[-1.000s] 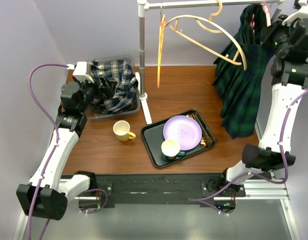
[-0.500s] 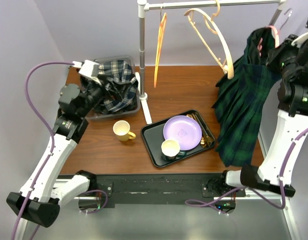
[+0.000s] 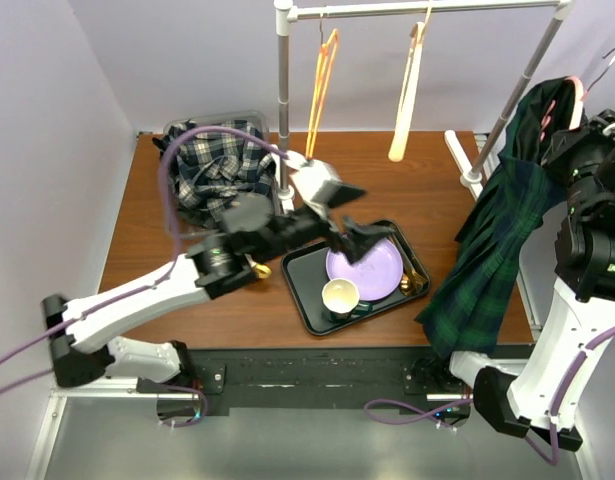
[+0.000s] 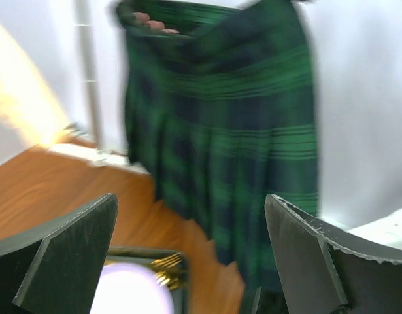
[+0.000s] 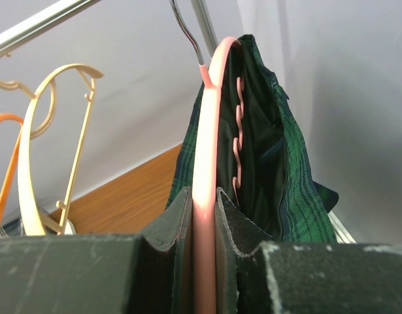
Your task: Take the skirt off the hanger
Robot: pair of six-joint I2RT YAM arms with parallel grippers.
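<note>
Next, I should move my left gripper to the lower half (image 3: 477,268) (image 4: 234,199) of the green plaid skirt, above the skirt's bottom edge, and close it there.
The skirt (image 3: 497,240), dark green plaid, hangs from a pink hanger (image 3: 565,100) at the far right, off the rail. My right gripper (image 3: 579,135) is shut on that hanger. In the right wrist view the pink hanger (image 5: 206,163) is clamped between the fingers of the right gripper (image 5: 204,209), with the skirt (image 5: 285,176) draped just behind. My left gripper (image 3: 379,235) is open above the tray, pointing right. Its wrist view shows the skirt (image 4: 233,131) ahead, blurred, beyond the empty left gripper (image 4: 191,255).
A rack pole (image 3: 283,100) carries an orange hanger (image 3: 322,80) and a cream hanger (image 3: 407,100). A bin of plaid cloth (image 3: 212,165) sits back left. The black tray (image 3: 307,300) holds a purple plate (image 3: 365,268), a cup (image 3: 340,297) and gold forks (image 4: 163,265).
My left arm swung from the bin rightward over the tray, facing the skirt. My right gripper carried hanger and skirt off the rail, to the right and nearer. The empty hangers now hang straight.
</note>
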